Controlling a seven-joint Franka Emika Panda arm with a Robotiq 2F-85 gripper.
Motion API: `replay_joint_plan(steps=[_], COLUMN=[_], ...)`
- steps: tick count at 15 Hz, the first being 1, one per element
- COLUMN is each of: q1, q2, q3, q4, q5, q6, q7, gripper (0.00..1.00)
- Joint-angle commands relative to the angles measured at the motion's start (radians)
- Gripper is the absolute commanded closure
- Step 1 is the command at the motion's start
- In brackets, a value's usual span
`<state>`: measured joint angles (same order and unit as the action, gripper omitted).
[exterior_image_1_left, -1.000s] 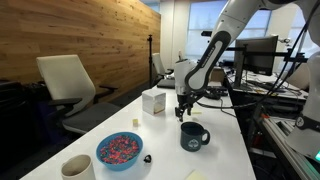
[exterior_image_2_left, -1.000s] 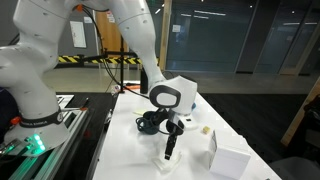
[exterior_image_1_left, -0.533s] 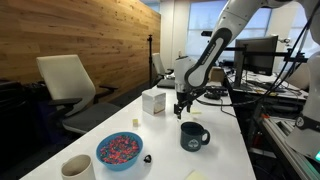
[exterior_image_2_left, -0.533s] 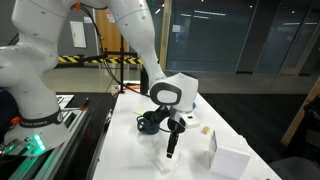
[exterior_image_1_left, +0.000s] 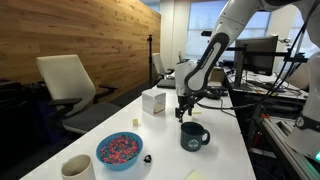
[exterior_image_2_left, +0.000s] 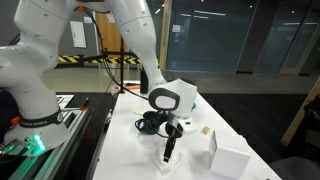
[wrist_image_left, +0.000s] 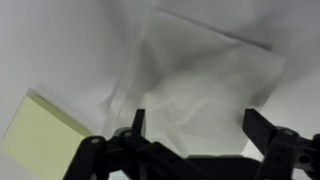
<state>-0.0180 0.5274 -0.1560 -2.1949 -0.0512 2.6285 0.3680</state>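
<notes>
Next, my gripper moves toward the sticky note and pinches the crease (wrist_image_left: 154, 86) near the white cloth's edge, because its fingers are on either side of a flat part of the cloth.
My gripper (wrist_image_left: 192, 128) is open, its two dark fingers spread wide just above a crumpled white cloth (wrist_image_left: 205, 75) lying on the white table. In both exterior views the gripper (exterior_image_1_left: 181, 114) (exterior_image_2_left: 168, 151) points straight down at the table. The cloth (exterior_image_2_left: 162, 161) shows as a small white heap at the fingertips. Nothing is held. A pale yellow sticky note (wrist_image_left: 40, 135) lies beside the cloth.
A dark mug (exterior_image_1_left: 193, 136) stands close to the gripper. A white box (exterior_image_1_left: 153, 101) (exterior_image_2_left: 232, 160), a blue bowl of coloured bits (exterior_image_1_left: 119, 150), a beige cup (exterior_image_1_left: 77, 167) and a small yellow block (exterior_image_1_left: 136, 123) stand on the table. Office chairs and desks surround it.
My gripper has sunk very slightly toward the cloth. Nothing else has moved.
</notes>
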Motion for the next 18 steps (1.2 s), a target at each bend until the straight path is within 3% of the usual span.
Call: replay_joint_plan(steps=[1, 8, 10, 18], q1=[-0.032, -0.048, -0.050, -0.055], q2=[0.017, 0.026, 0.028, 0.030], q3=[0.019, 0.023, 0.025, 0.035], q4=[0.010, 0.009, 0.009, 0.021], q5=[0.055, 0.077, 0.078, 0.091], q6=[0.027, 0.038, 0.042, 0.056], q7=[-0.062, -0.091, -0.097, -0.112], gripper=[0.00, 0.00, 0.26, 0.84])
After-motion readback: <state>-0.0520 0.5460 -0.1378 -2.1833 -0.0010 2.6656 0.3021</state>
